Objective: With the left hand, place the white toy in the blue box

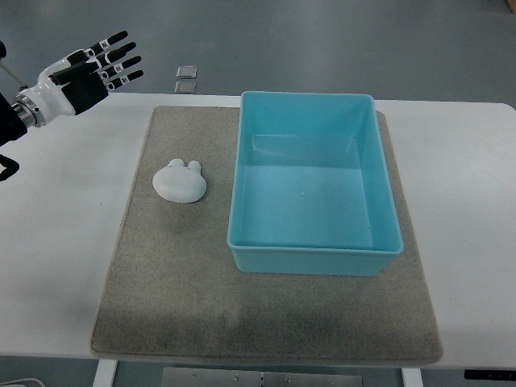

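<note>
The robot's left gripper should come from the side away from the blue box and close on the round body (175,185) of the white toy.
A white toy (181,181) with two small ears lies on the grey mat (161,274), just left of the blue box (313,256). The box is light blue, rectangular and holds nothing. My left hand (101,66) hovers at the upper left, over the table's far edge, well above and to the left of the toy. Its black and white fingers are spread and hold nothing. The right arm does not show.
The mat lies on a white table (56,242). Two small square pieces (186,78) sit on the floor beyond the table's far edge. A dark part of my left arm (6,165) shows at the left edge.
</note>
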Controlling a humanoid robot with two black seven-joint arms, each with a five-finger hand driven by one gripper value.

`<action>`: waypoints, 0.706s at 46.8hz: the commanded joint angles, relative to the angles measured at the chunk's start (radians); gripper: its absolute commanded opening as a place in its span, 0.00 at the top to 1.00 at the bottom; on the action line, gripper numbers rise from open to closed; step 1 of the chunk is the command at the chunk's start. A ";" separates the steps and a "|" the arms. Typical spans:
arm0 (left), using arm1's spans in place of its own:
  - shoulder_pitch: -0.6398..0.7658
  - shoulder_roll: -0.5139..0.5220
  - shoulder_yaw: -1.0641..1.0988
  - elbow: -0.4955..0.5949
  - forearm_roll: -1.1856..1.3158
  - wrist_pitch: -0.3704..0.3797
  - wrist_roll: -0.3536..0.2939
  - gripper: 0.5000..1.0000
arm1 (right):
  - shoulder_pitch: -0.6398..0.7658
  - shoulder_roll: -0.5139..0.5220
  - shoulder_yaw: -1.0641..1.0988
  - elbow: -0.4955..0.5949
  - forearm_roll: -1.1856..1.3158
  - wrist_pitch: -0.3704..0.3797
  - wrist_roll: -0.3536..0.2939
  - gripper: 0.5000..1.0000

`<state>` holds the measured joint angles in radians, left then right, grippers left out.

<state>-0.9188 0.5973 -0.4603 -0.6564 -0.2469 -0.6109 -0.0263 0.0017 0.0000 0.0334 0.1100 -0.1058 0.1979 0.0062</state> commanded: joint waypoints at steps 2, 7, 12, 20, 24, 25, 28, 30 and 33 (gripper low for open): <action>0.000 -0.001 0.000 -0.002 0.002 0.000 0.000 0.00 | 0.000 0.000 0.000 0.000 0.000 0.000 0.000 0.13; -0.002 -0.001 0.000 -0.002 0.002 0.000 0.000 0.00 | 0.000 0.000 0.000 -0.001 0.000 0.000 0.000 0.13; -0.011 -0.001 0.000 -0.005 0.002 0.000 0.002 0.00 | 0.000 0.000 0.000 -0.001 0.000 0.000 0.000 0.13; -0.012 0.004 0.000 -0.002 0.002 0.000 0.005 0.00 | 0.000 0.000 0.000 0.000 0.000 0.000 0.000 0.13; -0.014 0.009 0.002 0.000 0.005 0.000 0.005 0.00 | 0.000 0.000 0.000 0.000 0.000 0.000 0.000 0.13; -0.015 0.009 0.002 0.001 0.006 0.000 0.005 0.00 | 0.000 0.000 0.000 0.000 0.000 0.000 0.000 0.13; -0.029 0.010 0.000 0.006 0.026 0.000 0.003 0.01 | 0.000 0.000 0.000 0.000 0.000 0.000 0.000 0.13; -0.035 0.012 0.002 0.008 0.054 0.000 -0.004 0.01 | 0.000 0.000 0.000 0.000 0.000 0.000 0.000 0.13; -0.043 0.012 0.002 0.015 0.116 0.000 -0.009 0.01 | 0.000 0.000 0.000 0.000 0.000 0.000 0.000 0.13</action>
<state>-0.9544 0.6090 -0.4593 -0.6486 -0.1925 -0.6109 -0.0298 0.0015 0.0000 0.0335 0.1099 -0.1059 0.1979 0.0061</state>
